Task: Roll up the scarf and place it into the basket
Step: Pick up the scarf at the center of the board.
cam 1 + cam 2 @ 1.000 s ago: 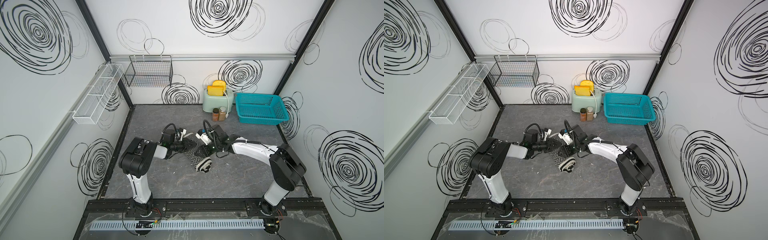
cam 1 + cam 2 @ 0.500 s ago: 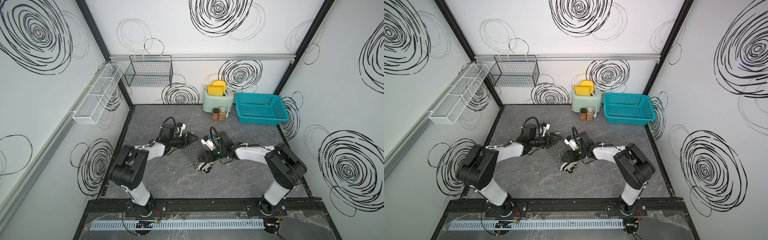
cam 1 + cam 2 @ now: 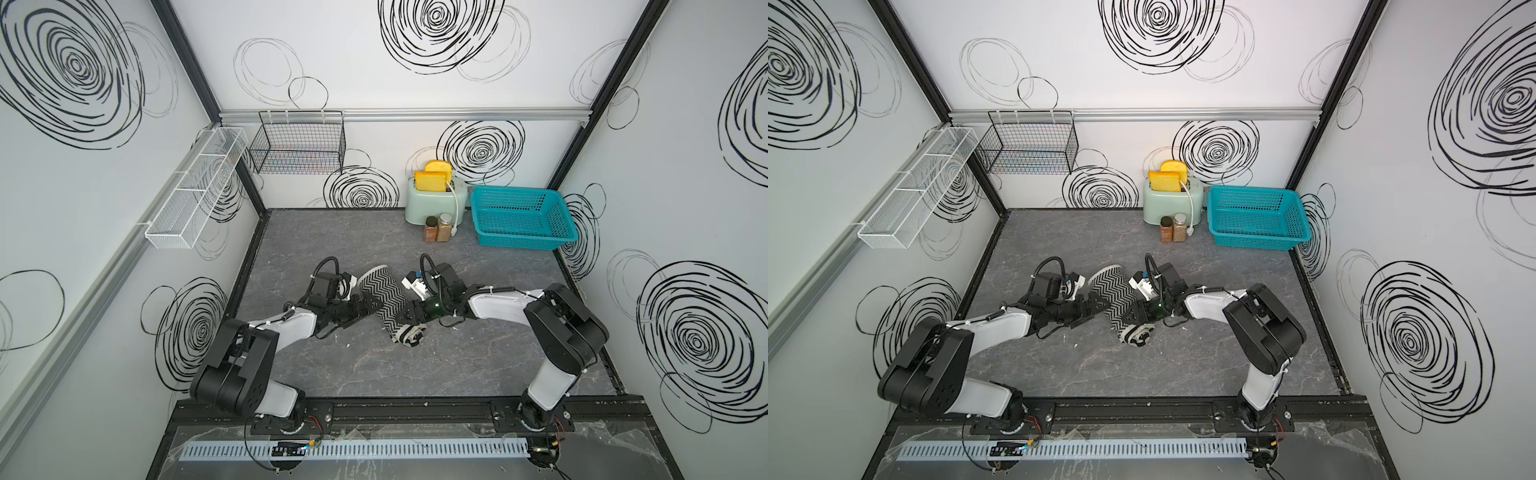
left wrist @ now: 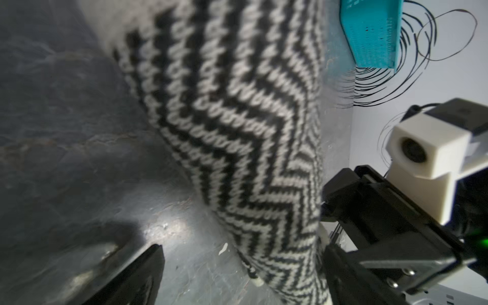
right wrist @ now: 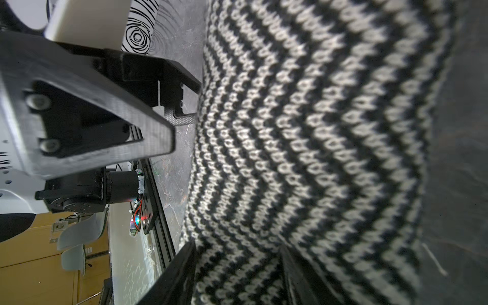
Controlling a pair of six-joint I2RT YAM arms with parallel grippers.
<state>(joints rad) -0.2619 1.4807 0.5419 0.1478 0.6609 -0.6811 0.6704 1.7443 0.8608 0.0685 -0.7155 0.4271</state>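
The robot's right gripper holds the scarf near its coiled end, so next the left gripper steadies the roll while the right gripper opens and takes the roll's middle [image 3: 391,299].
The scarf [image 3: 384,299] [image 3: 1113,291] lies rolled up in the middle of the table, herringbone zigzag side out, its coiled end [image 3: 409,334] toward the front. My left gripper [image 3: 368,307] [image 3: 1094,305] is open at the roll's left side; in its wrist view the scarf [image 4: 237,118] fills the middle and reaches into the gap of my left gripper [image 4: 243,277]. My right gripper [image 3: 405,318] [image 3: 1129,316] is at the roll's right side, shut on the scarf [image 5: 317,132], with knit between the jaws of my right gripper [image 5: 237,277]. The teal basket [image 3: 523,240] [image 3: 1254,243] [image 4: 369,31] stands empty at the back right.
A mint toaster [image 3: 432,203] with two toast slices and two spice jars [image 3: 437,228] stand just left of the basket. A black wire basket [image 3: 299,145] hangs on the back wall. A white mesh rack [image 3: 195,191] runs along the left wall. Walls close three sides.
My left gripper has opened and let go of the scarf, and that arm has dropped lower. My right gripper has moved along the roll toward the front end.
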